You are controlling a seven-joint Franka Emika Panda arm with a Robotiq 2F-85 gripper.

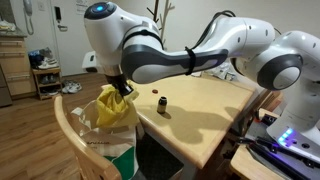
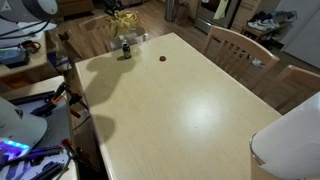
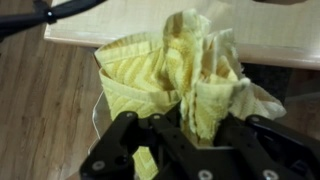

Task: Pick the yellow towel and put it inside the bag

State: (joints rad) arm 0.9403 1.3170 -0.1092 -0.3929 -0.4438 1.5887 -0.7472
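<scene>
The robot's gripper will release the yellow towel in the opening of the white and green bag (image 1: 117, 109) beside the table.
The yellow towel (image 3: 180, 75) hangs bunched from my gripper (image 3: 196, 125), whose black fingers are shut on its top folds. In an exterior view the towel (image 1: 112, 108) sits over the mouth of the white and green bag (image 1: 112, 150), which rests on a chair beside the table, and the gripper (image 1: 124, 88) is right above it. In the wrist view the bag's rim (image 3: 98, 115) shows beneath the towel. In an exterior view the towel (image 2: 124, 18) is a small yellow patch at the table's far end.
A light wooden table (image 1: 200, 110) (image 2: 190, 100) carries a small dark bottle (image 1: 163, 106) (image 2: 126, 50) and a small red disc (image 1: 154, 91) (image 2: 163, 58). Wooden chairs (image 2: 240, 45) stand around it. A cluttered side desk (image 2: 30, 90) is alongside.
</scene>
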